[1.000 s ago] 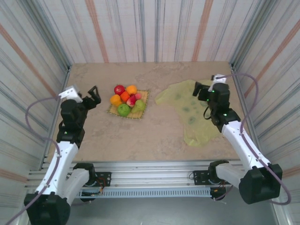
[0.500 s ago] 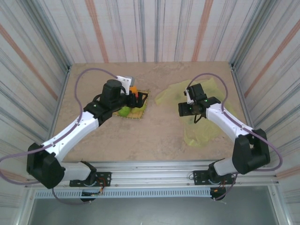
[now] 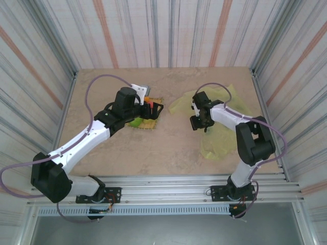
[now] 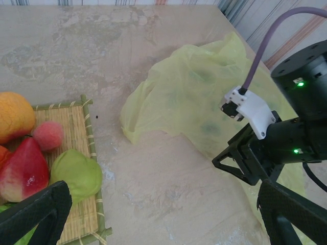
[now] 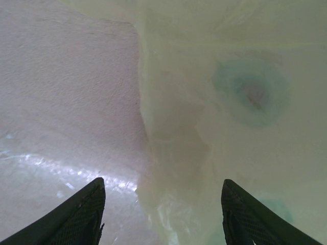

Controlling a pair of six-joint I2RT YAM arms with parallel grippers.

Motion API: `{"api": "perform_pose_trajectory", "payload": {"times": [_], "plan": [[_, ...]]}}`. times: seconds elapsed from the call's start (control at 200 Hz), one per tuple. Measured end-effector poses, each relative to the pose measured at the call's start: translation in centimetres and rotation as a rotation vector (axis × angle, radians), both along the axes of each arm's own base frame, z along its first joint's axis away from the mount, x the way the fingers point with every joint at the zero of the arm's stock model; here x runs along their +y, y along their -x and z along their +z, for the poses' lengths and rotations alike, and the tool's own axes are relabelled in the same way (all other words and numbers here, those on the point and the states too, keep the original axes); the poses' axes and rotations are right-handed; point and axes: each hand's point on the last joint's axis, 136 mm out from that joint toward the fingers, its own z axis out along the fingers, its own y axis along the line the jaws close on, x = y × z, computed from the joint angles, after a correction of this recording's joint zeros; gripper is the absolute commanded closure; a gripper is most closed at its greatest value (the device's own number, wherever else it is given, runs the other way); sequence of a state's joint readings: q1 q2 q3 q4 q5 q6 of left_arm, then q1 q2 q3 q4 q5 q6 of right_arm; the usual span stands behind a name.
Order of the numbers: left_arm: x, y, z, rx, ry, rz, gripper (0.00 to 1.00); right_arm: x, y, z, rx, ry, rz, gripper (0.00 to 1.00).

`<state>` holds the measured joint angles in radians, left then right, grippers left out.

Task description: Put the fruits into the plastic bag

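The plastic bag is lying flat and collapsed, so next my right gripper pinches the bag's edge (image 5: 156, 201) and raises it before my left gripper brings any fruit.
The fruits lie on a woven mat (image 4: 76, 120): an orange one (image 4: 13, 115), a small pinkish one (image 4: 48, 135), a red one (image 4: 25, 168) and a green one (image 4: 76, 173). From above, my left arm covers most of the pile; a green fruit (image 3: 135, 122) peeks out. My left gripper (image 3: 157, 108) hovers open at the mat's right edge, its fingers (image 4: 36, 214) wide apart over bare table. The yellow-green plastic bag (image 3: 222, 132) lies crumpled to the right. My right gripper (image 5: 163, 217) is open, pointing down, straddling the bag's left edge (image 5: 153, 132).
Striped walls close in the table (image 3: 163, 148) on three sides. Bare tabletop lies between the mat and the bag. My right gripper (image 4: 248, 163) stands to the right of the left one, over the bag's near-left part.
My right arm swung left and folded in, bringing its gripper down over the bag's left edge. My left arm, which stood left of the fruits earlier, swung right over them.
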<state>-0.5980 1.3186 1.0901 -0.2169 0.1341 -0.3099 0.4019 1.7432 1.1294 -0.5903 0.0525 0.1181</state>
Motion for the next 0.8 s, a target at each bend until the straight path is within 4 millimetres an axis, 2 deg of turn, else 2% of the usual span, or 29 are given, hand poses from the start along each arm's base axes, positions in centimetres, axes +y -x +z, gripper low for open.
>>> {"api": "perform_pose_trajectory", "payload": {"times": [0.23,0.621,0.701,0.797], "plan": [[0.0,0.0,0.0,-0.001,-0.002,0.003,0.01,-0.1,-1.7,-1.2,0.003,0.029,-0.002,0.53],[0.2,0.2,-1.0,0.017,-0.013,0.003,0.02,-1.1,-2.9,-1.8,-0.007,0.047,-0.013,0.82],[0.2,0.2,-1.0,0.018,-0.013,0.002,0.01,-1.2,-2.9,-1.7,-0.01,0.054,-0.011,0.77],[0.1,0.3,-1.0,0.019,-0.012,-0.001,0.01,-1.3,-2.8,-1.7,-0.006,0.06,-0.006,0.58]]}}
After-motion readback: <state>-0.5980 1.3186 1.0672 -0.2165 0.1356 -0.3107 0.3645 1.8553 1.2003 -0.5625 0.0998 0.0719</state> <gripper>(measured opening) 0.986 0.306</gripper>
